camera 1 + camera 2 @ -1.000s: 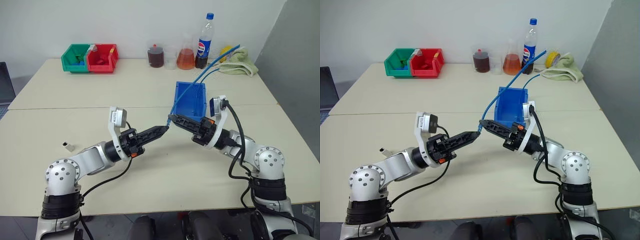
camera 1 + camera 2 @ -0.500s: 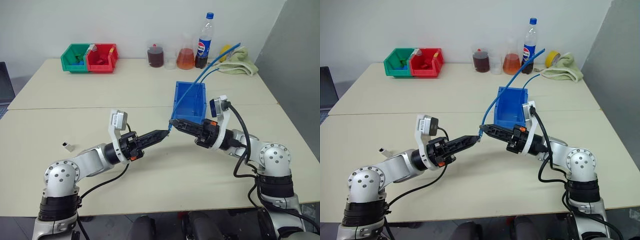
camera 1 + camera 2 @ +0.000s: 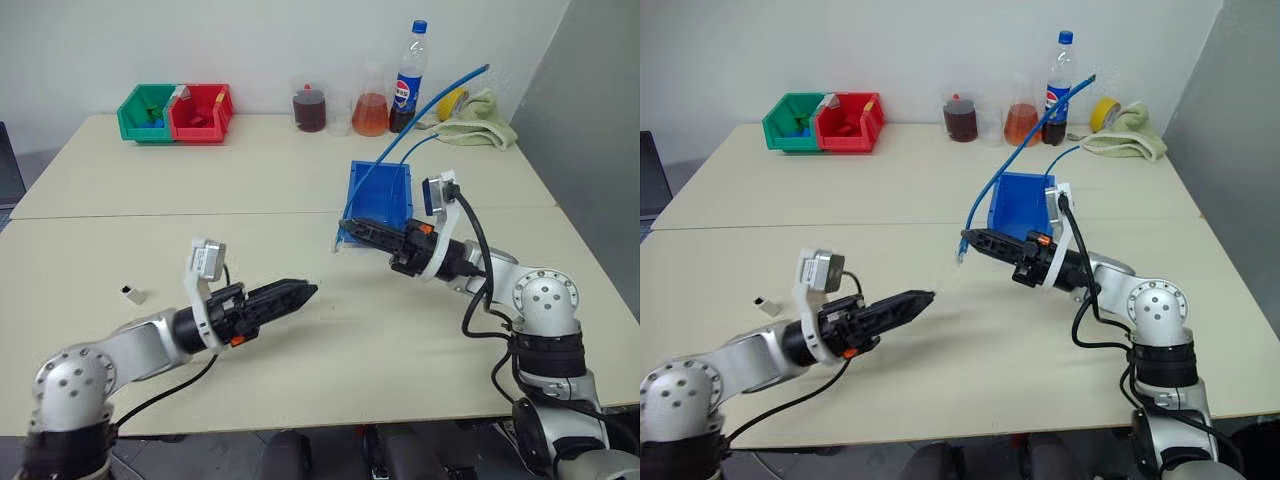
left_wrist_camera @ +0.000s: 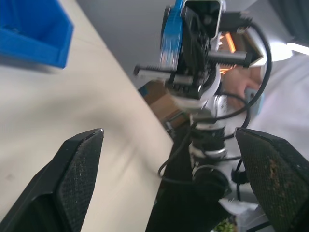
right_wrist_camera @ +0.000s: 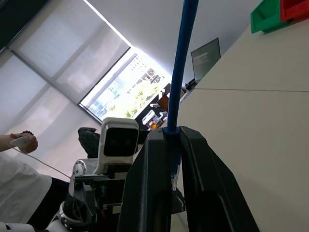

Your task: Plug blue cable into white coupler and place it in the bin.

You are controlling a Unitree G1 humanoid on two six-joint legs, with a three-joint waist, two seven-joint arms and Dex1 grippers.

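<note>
The robot's left gripper will next move to the white coupler that lies alone on the table and close on the coupler's sides (image 3: pixel 134 296).
My right gripper (image 3: pixel 347 223) is shut on the blue cable (image 3: pixel 425 112) just in front of the blue bin (image 3: pixel 382 190). The cable's plug end (image 3: pixel 961 250) hangs a little below the fingertips, above the table, and the rest of the cable rises up and away to the far right. In the right wrist view the cable (image 5: pixel 183 63) runs up from between the closed fingers. My left gripper (image 3: pixel 308 290) is open and empty, low over the table, pointing at the plug from a short way off. The white coupler (image 3: pixel 133 294) lies alone on the table at the left.
Green bin (image 3: pixel 143 111) and red bin (image 3: pixel 203 111) stand at the back left. Beakers of liquid (image 3: pixel 311 108), a cola bottle (image 3: pixel 408 80) and a green towel (image 3: pixel 478 118) line the back edge. A person (image 5: pixel 19 141) shows beyond the table in the wrist views.
My left gripper has opened and drawn back to the left and down, away from the cable's end. The right gripper still holds the cable at about the same place.
</note>
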